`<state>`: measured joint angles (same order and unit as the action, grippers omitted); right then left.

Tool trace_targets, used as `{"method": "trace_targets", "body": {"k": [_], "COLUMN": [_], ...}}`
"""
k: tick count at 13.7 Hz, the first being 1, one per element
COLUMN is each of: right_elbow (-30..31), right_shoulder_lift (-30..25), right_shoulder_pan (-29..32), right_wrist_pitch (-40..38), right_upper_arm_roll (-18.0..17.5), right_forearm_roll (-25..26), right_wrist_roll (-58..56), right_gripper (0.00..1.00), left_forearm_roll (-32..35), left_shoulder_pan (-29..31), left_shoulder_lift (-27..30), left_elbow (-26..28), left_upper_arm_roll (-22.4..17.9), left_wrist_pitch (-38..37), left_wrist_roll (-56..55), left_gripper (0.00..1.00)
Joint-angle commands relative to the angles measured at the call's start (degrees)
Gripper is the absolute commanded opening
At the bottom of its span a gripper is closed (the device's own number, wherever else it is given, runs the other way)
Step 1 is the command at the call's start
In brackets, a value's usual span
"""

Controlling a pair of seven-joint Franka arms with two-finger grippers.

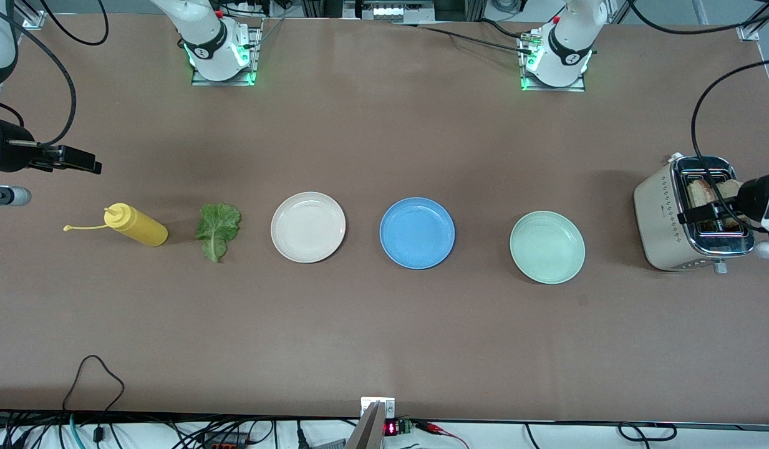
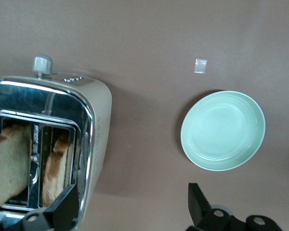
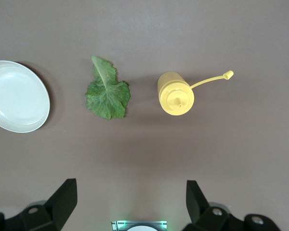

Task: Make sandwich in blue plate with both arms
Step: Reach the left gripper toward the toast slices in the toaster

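Next, my left gripper closes on the top of the bread slice (image 1: 701,195) (image 2: 53,182) in the toaster slot that is closer to the pale green plate.
The blue plate (image 1: 417,232) lies empty mid-table between a cream-white plate (image 1: 308,226) and a pale green plate (image 1: 547,247). Two bread slices (image 2: 9,163) stand in the slots of a toaster (image 1: 665,215) at the left arm's end; they also show in the front view (image 1: 702,190). My left gripper (image 2: 130,209) is open, held up over the toaster's edge (image 1: 711,209), holding nothing. A green lettuce leaf (image 1: 217,229) lies flat on the table beside the cream plate. My right gripper (image 3: 130,202) is open and empty, up over the table at the right arm's end (image 1: 72,159).
A yellow squeeze bottle (image 1: 136,225) stands upright beside the lettuce, its cap on a tether. The right wrist view shows bottle (image 3: 175,93), lettuce (image 3: 107,94) and cream plate (image 3: 0,118). The left wrist view shows the green plate (image 2: 223,130) and a tape scrap (image 2: 200,65).
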<state>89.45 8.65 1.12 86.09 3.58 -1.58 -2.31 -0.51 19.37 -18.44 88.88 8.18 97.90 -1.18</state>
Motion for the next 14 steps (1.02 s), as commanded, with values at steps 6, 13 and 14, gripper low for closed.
{"method": "trace_targets", "body": {"k": [6,13,14], "right_elbow": [0.46,0.37,0.37], "right_shoulder_lift": [-0.3,-0.22,-0.22], "right_shoulder_pan": [-0.07,-0.24,-0.24], "right_wrist_pitch": [-0.93,-1.1,-1.1], "right_upper_arm_roll": [-0.15,-0.24,-0.15], "right_forearm_roll": [-0.18,-0.36,-0.36], "right_wrist_roll": [-0.16,0.2,0.2], "right_gripper": [1.0,1.0,1.0], "left_forearm_roll": [0.24,0.33,0.24], "left_shoulder_pan": [6.64,8.23,8.23], "left_shoulder_lift": [-6.6,-6.52,-6.43], "left_elbow": [-2.84,1.46,1.55], "left_upper_arm_roll": [0.34,0.25,0.25], "left_wrist_pitch": [-1.57,-2.7,-3.23], "left_wrist_roll": [14.71,16.91,16.91], "left_gripper": [1.0,1.0,1.0]}}
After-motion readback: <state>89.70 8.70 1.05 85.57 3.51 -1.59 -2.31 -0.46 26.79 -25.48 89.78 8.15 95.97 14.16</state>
